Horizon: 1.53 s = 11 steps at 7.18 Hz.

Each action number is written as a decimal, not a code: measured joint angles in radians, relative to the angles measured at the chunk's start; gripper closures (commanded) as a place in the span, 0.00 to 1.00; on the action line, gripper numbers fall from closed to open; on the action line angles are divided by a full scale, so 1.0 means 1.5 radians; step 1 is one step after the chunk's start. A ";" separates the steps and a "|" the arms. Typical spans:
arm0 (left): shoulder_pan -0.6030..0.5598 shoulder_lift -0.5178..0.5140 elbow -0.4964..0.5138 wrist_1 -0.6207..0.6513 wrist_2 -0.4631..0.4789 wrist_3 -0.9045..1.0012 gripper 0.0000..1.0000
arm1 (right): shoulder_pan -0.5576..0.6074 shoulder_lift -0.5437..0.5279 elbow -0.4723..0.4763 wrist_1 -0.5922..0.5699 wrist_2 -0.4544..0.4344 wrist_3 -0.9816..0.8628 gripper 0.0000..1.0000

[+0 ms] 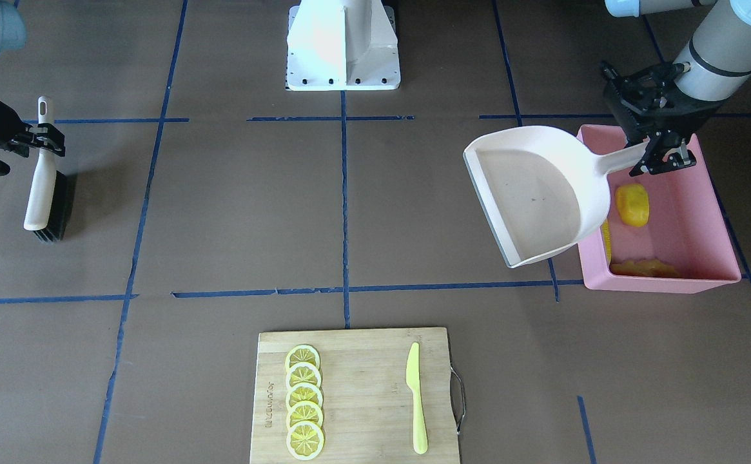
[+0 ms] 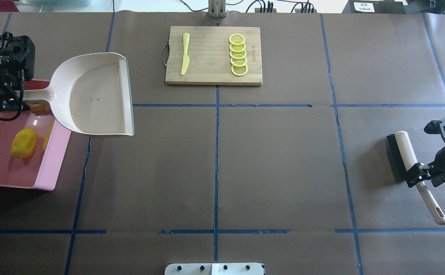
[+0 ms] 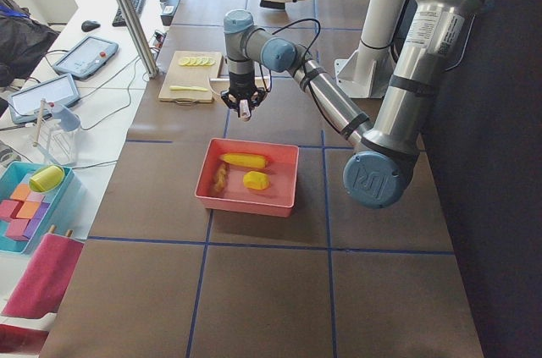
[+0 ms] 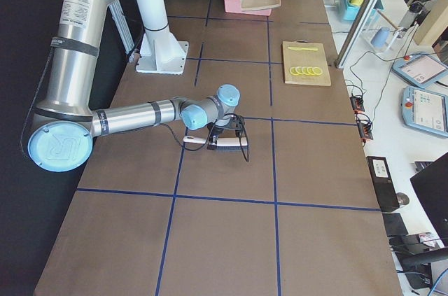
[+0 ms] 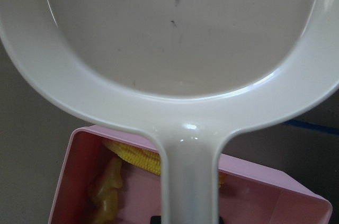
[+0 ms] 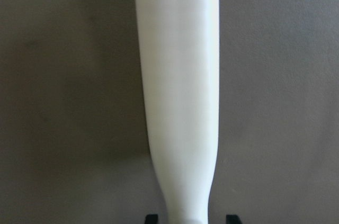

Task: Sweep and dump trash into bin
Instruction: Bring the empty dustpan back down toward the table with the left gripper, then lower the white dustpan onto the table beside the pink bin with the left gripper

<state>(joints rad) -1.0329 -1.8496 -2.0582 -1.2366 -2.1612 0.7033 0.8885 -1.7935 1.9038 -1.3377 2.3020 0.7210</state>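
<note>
My left gripper sets the white dustpan down next on the table (image 1: 416,201) beside the middle blue tape line, toward the pink bin.
The pink bin (image 1: 662,283) stands at the table's end on my left side. In it lie the trash pieces: a yellow potato lump (image 1: 632,204), a corn cob (image 2: 48,134) partly hidden by the dustpan, and a tan ginger root (image 1: 644,267). My left gripper (image 1: 662,158) is shut on the handle of the white dustpan (image 1: 536,193), which hangs empty over the bin's inner edge and the table. At the opposite end, my right gripper (image 2: 417,177) is opening around the white handle of a black-bristled brush (image 2: 402,152), low at the table.
A wooden cutting board (image 1: 362,386) lies at the table's far edge with several lemon slices (image 1: 304,399) and a yellow-green knife (image 1: 416,396). The white robot base (image 1: 343,45) sits at the near edge. Blue tape lines cross the brown table.
</note>
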 measured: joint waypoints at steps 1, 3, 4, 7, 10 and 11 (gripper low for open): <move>0.017 0.000 0.000 -0.001 0.000 -0.009 0.97 | 0.001 0.000 0.010 0.000 -0.002 0.000 0.00; 0.051 0.002 0.000 -0.007 0.000 -0.025 0.97 | 0.014 0.002 0.037 0.001 -0.010 0.000 0.00; 0.065 0.003 0.000 -0.021 0.001 -0.027 0.98 | 0.028 0.004 0.046 0.001 -0.015 0.000 0.00; 0.138 0.002 0.000 -0.079 0.042 -0.108 0.98 | 0.074 0.021 0.051 0.001 -0.033 0.000 0.00; 0.214 -0.004 0.044 -0.168 0.079 -0.193 0.96 | 0.091 0.027 0.051 0.000 -0.040 -0.001 0.00; 0.229 -0.012 0.081 -0.216 0.084 -0.201 0.94 | 0.095 0.031 0.051 0.000 -0.040 0.000 0.00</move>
<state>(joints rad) -0.6887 -1.8672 -1.9362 -1.5600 -2.0359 0.4011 1.0309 -1.7466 1.9801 -1.3379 2.2420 0.7204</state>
